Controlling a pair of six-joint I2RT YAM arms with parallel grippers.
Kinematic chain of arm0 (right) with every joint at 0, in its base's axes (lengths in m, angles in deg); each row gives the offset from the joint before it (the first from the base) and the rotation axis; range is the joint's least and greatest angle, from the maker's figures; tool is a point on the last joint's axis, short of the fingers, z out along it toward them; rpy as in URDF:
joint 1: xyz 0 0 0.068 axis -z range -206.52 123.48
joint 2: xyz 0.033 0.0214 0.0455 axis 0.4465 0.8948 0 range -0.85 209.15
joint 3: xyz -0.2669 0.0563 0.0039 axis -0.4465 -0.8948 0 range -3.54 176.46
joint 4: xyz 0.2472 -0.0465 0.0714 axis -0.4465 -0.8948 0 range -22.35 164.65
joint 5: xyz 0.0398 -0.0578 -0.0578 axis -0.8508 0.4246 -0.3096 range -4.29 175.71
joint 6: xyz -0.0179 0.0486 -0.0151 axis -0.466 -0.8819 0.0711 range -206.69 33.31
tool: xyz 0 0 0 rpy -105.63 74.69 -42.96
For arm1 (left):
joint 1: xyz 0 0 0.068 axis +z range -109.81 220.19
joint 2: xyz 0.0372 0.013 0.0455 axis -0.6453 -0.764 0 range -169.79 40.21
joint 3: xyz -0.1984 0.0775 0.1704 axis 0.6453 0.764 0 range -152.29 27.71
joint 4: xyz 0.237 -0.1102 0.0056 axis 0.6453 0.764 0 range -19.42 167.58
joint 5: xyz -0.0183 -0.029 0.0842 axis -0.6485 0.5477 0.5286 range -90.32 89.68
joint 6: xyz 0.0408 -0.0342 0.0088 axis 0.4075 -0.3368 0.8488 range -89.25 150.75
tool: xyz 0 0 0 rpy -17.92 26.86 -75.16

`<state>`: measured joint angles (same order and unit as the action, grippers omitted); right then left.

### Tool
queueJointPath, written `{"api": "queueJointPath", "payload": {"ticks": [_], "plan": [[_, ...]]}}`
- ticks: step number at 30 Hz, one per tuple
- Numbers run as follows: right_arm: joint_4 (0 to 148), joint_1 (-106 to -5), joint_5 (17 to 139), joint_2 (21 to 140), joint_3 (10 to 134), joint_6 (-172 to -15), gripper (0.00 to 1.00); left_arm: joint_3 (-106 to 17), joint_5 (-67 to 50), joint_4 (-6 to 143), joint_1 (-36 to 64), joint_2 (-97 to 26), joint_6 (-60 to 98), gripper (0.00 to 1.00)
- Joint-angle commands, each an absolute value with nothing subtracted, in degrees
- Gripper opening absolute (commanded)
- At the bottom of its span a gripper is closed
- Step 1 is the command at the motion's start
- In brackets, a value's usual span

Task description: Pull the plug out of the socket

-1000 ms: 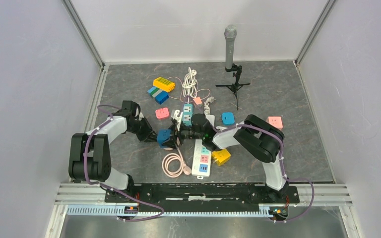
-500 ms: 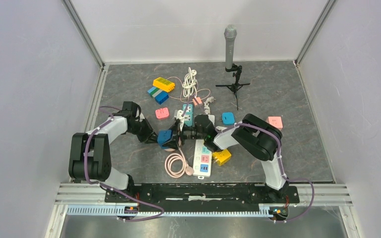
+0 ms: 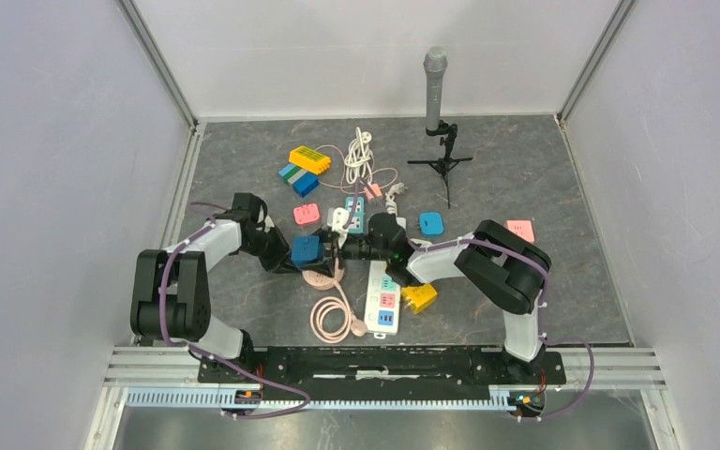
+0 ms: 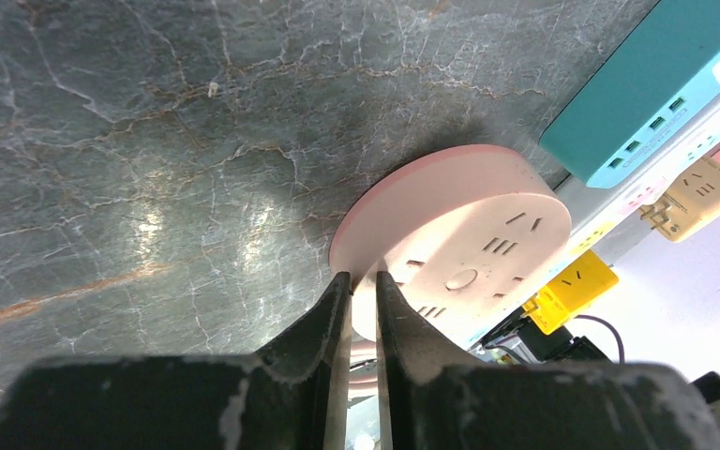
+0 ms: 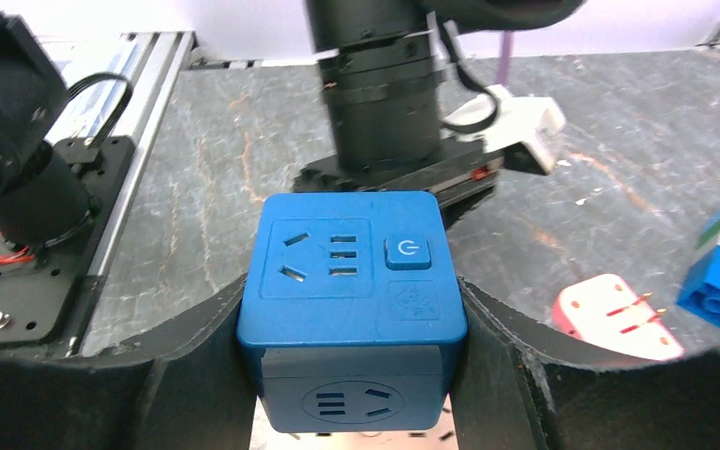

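Next, I set the blue cube down with my right gripper on the grey floor (image 3: 290, 251) next to the round pink socket.
The plug is a blue cube adapter (image 3: 306, 249) with slots and a power button; in the right wrist view it (image 5: 352, 281) fills the space between the fingers. My right gripper (image 3: 326, 251) (image 5: 352, 323) is shut on it and holds it above the round pink socket (image 3: 319, 278). That socket's slotted face (image 4: 469, 244) lies flat on the grey floor, and a strip of it shows under the cube (image 5: 436, 438). My left gripper (image 3: 291, 263) (image 4: 363, 275) is shut against the pink socket's rim, jaws almost touching.
A white power strip (image 3: 382, 298) with a yellow plug (image 3: 419, 296) lies just right of the socket, with a teal strip (image 3: 354, 214) behind. The pink cord coils at the front (image 3: 331, 319). Small pink (image 3: 307, 214) and blue (image 3: 430, 223) adapters and a microphone tripod (image 3: 442, 164) stand further back.
The blue cube has moved up in the right gripper, and it now stands clear of the pink socket, whose round face has come into view. The left gripper stays at the rim.
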<state>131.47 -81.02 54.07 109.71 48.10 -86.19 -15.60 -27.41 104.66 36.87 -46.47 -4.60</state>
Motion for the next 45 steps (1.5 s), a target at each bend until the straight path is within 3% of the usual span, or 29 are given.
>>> {"api": "queueJointPath", "payload": {"ticks": [1,6,13,20,26,29,38,42,45], "plan": [[137.29,-80.29,51.69,107.74,51.37,-88.96,0.0,-13.2,-17.03,107.87,35.86,-49.57,-2.71,0.2],[140.37,-78.93,55.03,104.51,48.23,-93.41,0.0,-17.04,-17.17,109.89,35.9,-47.73,-2.06,0.22],[139.78,-76.96,61.19,99.27,45.05,-98.12,0.0,-27.78,-16.89,115.07,35.97,-43.49,-1.84,0.35],[121.35,-76.79,68.12,100.08,51.85,-100.61,0.0,-35.59,-5.12,122.77,36.55,-39.23,-1.7,0.42],[111.59,-79.76,68.29,105.75,58.52,-98.01,0.0,-35.55,6.53,125.61,37.71,-31.63,-3.01,0.56],[103.05,-82.48,73.55,110.32,65.31,-95.87,0.01,-35.1,10.39,126.31,37.68,-27.44,-4.92,0.73],[94.57,-85.08,75.69,121.6,77.63,-94.47,0.13,-32.77,11.55,126.21,37.65,-17.16,-6.78,0.99],[93.62,-85.39,75.64,124.3,80.05,-93.47,0.22,-32.4,10.37,126.21,37.65,-16.4,-6.79,1.0],[92.41,-85.41,75.95,125.68,81.98,-92.86,0.35,-32.32,10.05,126.3,37.65,-16.68,-6.78,1.0]]}}
